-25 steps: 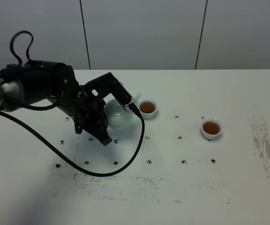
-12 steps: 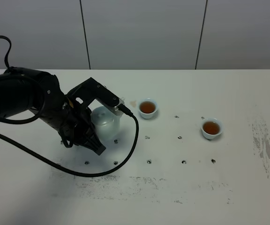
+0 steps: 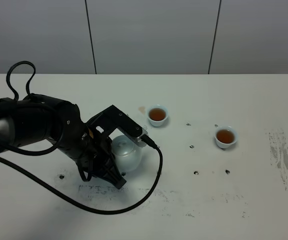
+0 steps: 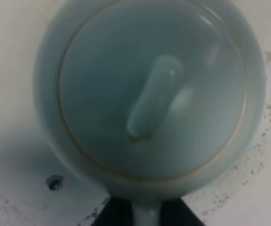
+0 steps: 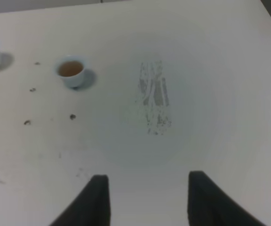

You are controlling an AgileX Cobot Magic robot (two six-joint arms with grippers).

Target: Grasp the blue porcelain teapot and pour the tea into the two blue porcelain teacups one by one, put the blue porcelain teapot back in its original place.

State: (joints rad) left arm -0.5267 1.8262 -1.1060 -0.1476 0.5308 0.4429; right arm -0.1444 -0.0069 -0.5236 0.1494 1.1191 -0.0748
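Observation:
Next, my left gripper releases the blue porcelain teapot over the small dark hole point(image 3: 127, 170) just below its base.
The blue porcelain teapot point(image 3: 128, 152) is pale and round. It hangs in my left gripper point(image 3: 113, 159), low over or on the table at the front left. In the left wrist view the teapot point(image 4: 149, 94) fills the frame, lid on. My left gripper point(image 4: 147, 215) is shut on its loop handle. The two blue porcelain teacups stand upright with brown tea in them. One teacup point(image 3: 157, 115) is behind the teapot and the other teacup point(image 3: 225, 136) is further right. My right gripper point(image 5: 149, 197) is open and empty over bare table, apart from the nearer teacup point(image 5: 72, 71).
The white table point(image 3: 244, 200) has small dark holes and grey scuff marks along the front point(image 3: 149, 192) and at the right point(image 3: 283, 155). A black cable point(image 3: 134, 202) loops from my left arm across the table in front of the teapot.
My left gripper has carried the teapot away from the near cup, first to the left, then toward the table's front. The cups and the right arm have not moved.

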